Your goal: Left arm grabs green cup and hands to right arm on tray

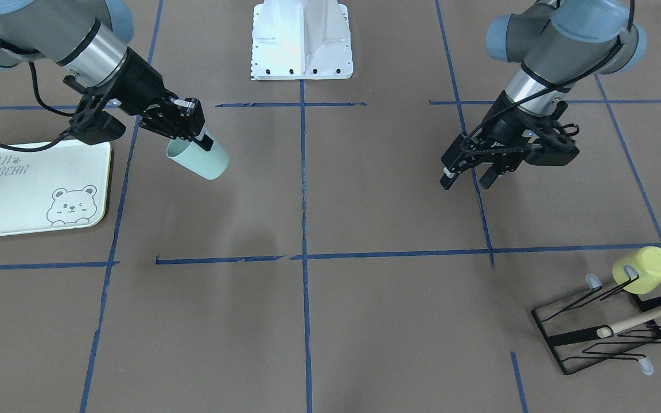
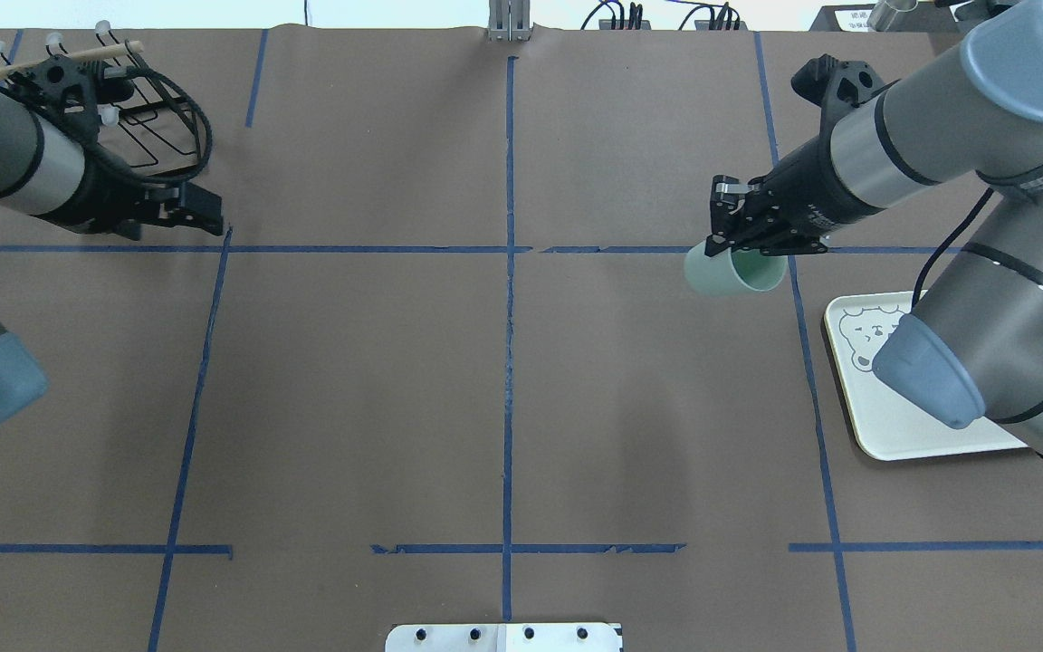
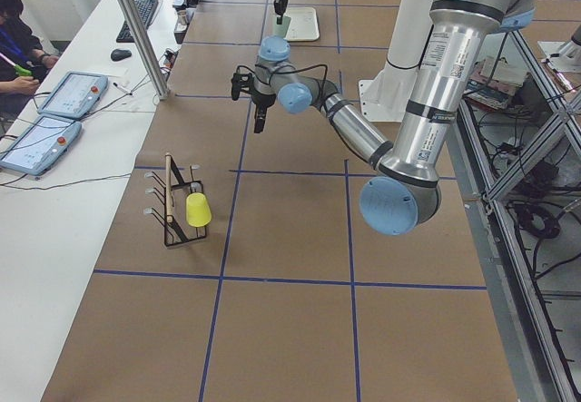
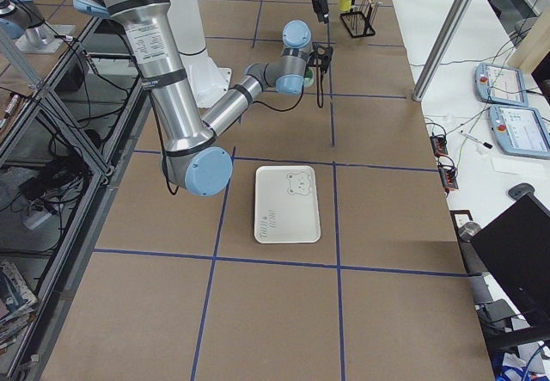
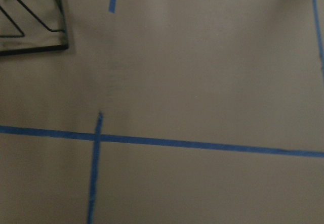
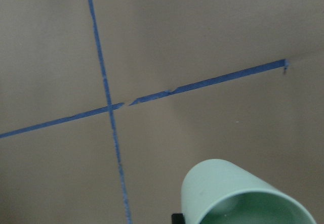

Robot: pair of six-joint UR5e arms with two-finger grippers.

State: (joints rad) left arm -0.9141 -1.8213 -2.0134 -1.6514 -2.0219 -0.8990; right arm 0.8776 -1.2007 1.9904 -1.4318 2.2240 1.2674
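I need to set the green cup on the tray (image 1: 24, 182) beside the bear drawing, near the lettering, with my right gripper.
The pale mint-green cup (image 1: 199, 161) hangs tilted in my right gripper (image 1: 203, 139), which is shut on its rim, one finger inside the mouth. It is held above the brown table, just beside the tray (image 1: 15, 195) on the side toward the table's middle. In the overhead view the cup (image 2: 728, 273) and right gripper (image 2: 741, 248) are left of the tray (image 2: 902, 435). The right wrist view shows the cup (image 6: 238, 193) at the bottom. My left gripper (image 1: 466, 181) is open and empty, far across the table; it also shows in the overhead view (image 2: 206, 212).
A yellow-green cup (image 1: 644, 269) hangs on a black wire rack (image 1: 583, 338) with a wooden rod, near my left arm. The rack's corner shows in the left wrist view (image 5: 30, 27). A white robot base plate (image 1: 302, 40) stands at the table's edge. Blue tape lines cross the table.
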